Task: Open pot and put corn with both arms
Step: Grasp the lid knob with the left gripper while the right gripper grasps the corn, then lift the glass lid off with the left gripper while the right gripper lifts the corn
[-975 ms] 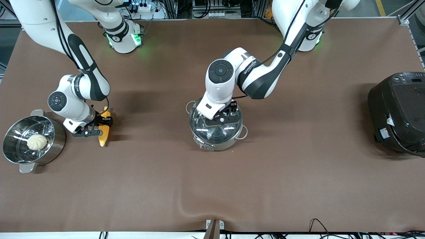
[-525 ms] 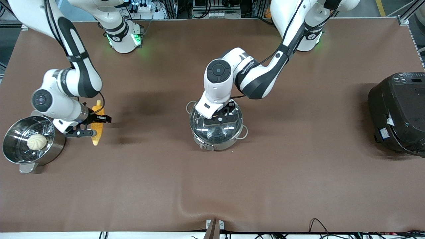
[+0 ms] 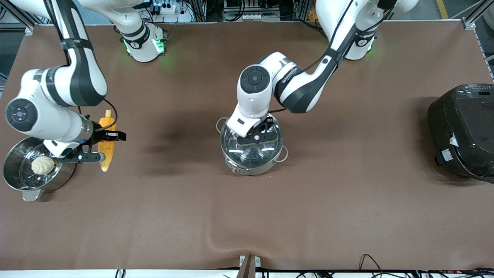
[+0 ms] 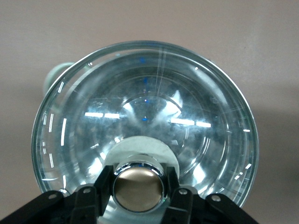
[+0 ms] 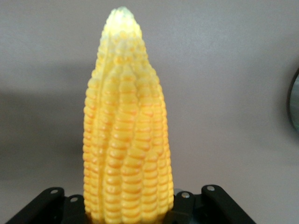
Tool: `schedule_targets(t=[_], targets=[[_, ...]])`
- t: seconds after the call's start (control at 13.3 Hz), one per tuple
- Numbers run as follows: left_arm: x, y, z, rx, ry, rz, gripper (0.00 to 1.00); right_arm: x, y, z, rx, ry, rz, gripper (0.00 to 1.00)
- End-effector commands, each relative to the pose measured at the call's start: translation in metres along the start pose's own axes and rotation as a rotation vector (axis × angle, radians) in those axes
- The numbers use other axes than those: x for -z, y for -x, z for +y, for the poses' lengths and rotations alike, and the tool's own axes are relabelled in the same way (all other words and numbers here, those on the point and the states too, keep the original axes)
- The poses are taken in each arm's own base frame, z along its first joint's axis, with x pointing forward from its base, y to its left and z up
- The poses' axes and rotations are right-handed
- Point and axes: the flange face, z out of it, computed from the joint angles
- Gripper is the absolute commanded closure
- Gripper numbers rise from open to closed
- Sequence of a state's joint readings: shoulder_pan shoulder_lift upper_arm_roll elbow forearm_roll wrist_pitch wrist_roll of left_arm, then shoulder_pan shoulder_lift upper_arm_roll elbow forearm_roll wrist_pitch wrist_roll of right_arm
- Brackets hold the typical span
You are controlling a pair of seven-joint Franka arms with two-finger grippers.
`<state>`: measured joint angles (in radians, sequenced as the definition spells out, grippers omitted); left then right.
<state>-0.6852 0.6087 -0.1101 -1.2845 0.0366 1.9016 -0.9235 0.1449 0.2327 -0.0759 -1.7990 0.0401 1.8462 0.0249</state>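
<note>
The robot's left gripper will release the glass lid on the brown cloth (image 3: 361, 148) between the steel pot and the black cooker.
The steel pot (image 3: 247, 164) stands mid-table with its clear glass lid (image 3: 231, 141) on it. My left gripper (image 3: 256, 134) is over the lid and shut on its copper-coloured knob (image 4: 138, 186); the lid (image 4: 140, 116) fills the left wrist view. My right gripper (image 3: 103, 145) is shut on the yellow corn (image 3: 106, 143) and holds it in the air over the table beside the steamer pot. In the right wrist view the corn (image 5: 126, 140) stands between the fingers, tip pointing away.
A steel steamer pot (image 3: 23, 181) with a pale bun (image 3: 43, 165) in it stands at the right arm's end. A big black cooker (image 3: 463, 131) stands at the left arm's end. A fold in the brown cloth (image 3: 216, 235) lies near the front edge.
My right gripper has lifted the corn off the table and carried it toward the steamer pot. The left gripper stays on the lid knob, barely moved.
</note>
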Motion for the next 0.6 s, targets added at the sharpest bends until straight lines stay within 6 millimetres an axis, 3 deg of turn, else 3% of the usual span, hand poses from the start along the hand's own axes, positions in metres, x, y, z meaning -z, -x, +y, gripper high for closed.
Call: schedule_targets(t=[0.0, 0.15, 0.3, 0.45, 0.53], targets=[[0.116, -0.014, -0.062, 0.028, 0.018, 0.055, 1.0, 0.037, 0.004, -0.022, 0.029, -0.011, 0.014, 1.0], [0.164, -0.04, -0.131, -0.012, -0.004, 0.041, 1.0, 0.055, 0.007, -0.059, 0.084, -0.004, 0.037, 1.0], [0.185, -0.07, -0.218, -0.073, -0.025, 0.03, 1.0, 0.071, 0.012, -0.111, 0.111, -0.01, 0.073, 1.0], [0.171, -0.087, -0.285, -0.109, -0.046, 0.016, 1.0, 0.087, 0.02, -0.171, 0.072, -0.07, 0.099, 1.0], [0.154, -0.097, -0.317, -0.103, -0.049, 0.014, 1.0, 0.09, 0.022, -0.198, 0.054, -0.081, 0.105, 1.0]])
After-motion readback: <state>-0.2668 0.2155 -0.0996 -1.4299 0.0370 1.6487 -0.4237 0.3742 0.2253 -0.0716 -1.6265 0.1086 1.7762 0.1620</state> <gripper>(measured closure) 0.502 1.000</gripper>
